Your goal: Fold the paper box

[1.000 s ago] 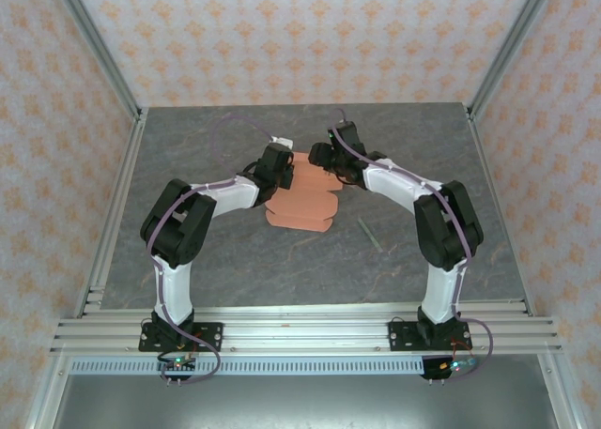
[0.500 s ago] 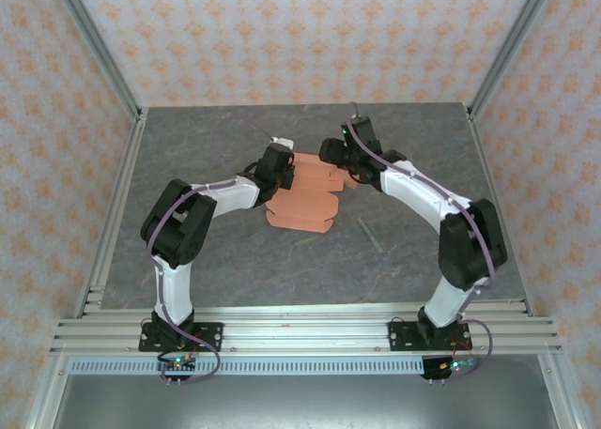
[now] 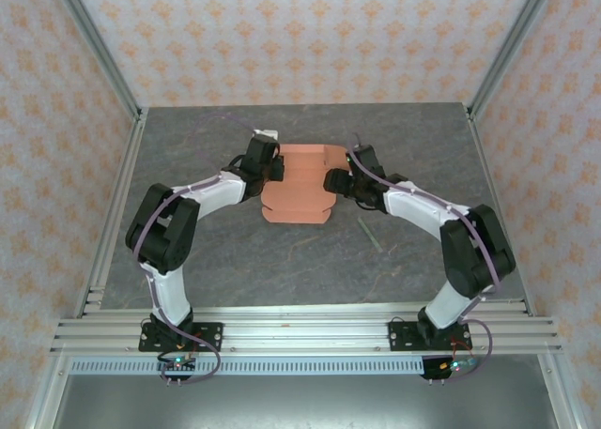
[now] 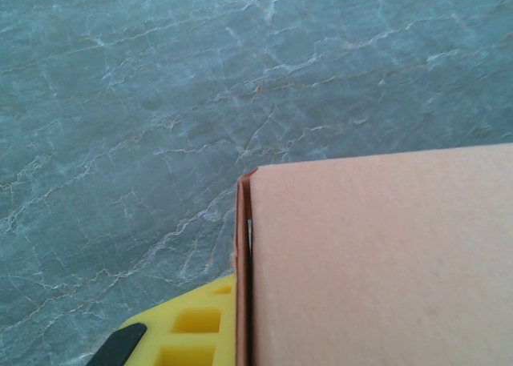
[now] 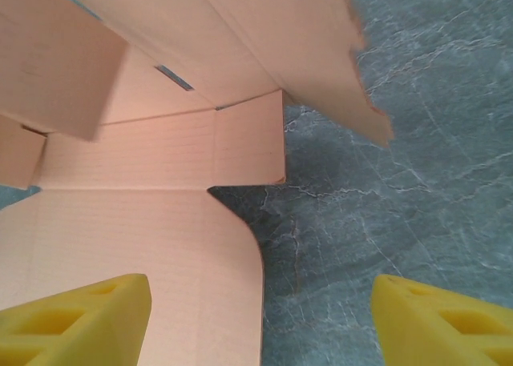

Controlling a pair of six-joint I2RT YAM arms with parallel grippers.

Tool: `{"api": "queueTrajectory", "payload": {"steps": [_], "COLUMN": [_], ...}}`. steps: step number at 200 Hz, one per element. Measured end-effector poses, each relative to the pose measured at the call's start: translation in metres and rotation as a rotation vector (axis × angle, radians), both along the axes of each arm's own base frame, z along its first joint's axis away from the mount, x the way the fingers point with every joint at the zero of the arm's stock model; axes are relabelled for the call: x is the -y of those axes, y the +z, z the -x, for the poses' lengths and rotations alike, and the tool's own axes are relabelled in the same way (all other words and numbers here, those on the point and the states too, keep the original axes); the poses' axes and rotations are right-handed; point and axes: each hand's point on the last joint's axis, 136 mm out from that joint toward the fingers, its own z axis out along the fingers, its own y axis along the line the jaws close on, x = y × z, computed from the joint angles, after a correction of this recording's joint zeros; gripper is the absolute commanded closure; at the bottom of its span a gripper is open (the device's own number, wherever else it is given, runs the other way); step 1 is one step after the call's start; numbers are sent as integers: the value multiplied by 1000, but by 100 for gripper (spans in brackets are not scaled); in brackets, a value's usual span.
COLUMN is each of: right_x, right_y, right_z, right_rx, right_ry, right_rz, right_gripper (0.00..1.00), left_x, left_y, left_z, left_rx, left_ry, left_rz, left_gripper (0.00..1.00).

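Note:
The raised panel by my right gripper leans out beyond the box's base, so next my right gripper backs away, then pinches that panel upright at its corner (image 5: 375,126).
The paper box (image 3: 299,187) is salmon-orange card, partly folded, lying mid-table. My left gripper (image 3: 270,166) is at its left edge, shut on a raised side wall. In the left wrist view one yellow finger (image 4: 188,330) presses against that thin wall (image 4: 242,262), and a broad panel (image 4: 385,262) hides the other finger. My right gripper (image 3: 336,180) stands open at the box's right side. Its yellow fingers (image 5: 76,318) are wide apart, the left one over a rounded flap (image 5: 160,254), the right one over bare table. Raised panels (image 5: 240,38) stand ahead of it.
A thin grey stick (image 3: 369,234) lies on the dark marbled table (image 3: 235,251) just right of the box. Aluminium rails (image 3: 282,330) run along the near edge, and patterned walls enclose the other three sides.
The right gripper has opened wider, let the card go and dropped back to the box's right side. The left gripper has shifted left and back with the box, whose far panel now lies flatter.

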Motion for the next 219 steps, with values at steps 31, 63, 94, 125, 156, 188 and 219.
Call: {"api": "queueTrajectory", "payload": {"steps": [31,63,94,125,156,188,219], "right_x": [-6,-11,-16,-20,-29,-41,-52], "right_y": [-15,-15,-13,-6,5,10,4], "right_z": [-5,-14,-24,-31,-37,-39,-39], "right_rx": [-15,7,35,67,109,128,122], "right_ry": [3,-2,-1,7,38,77,110], "right_rz": [-15,-32,-45,-54,-93,-143,-166], "right_gripper": [29,31,34,41,50,54,57], "left_x": [3,4,5,4,4,4,4], "left_y": [4,0,-4,-6,-6,-6,-7], "left_z": [3,6,8,9,9,9,10], "left_rx": [-4,-22,-31,-36,-36,-37,-41], "left_ry": [-6,-14,-20,-20,-20,-15,-14], "left_rz": [21,26,27,25,25,30,28], "left_gripper": [100,100,100,100,100,100,100]}}
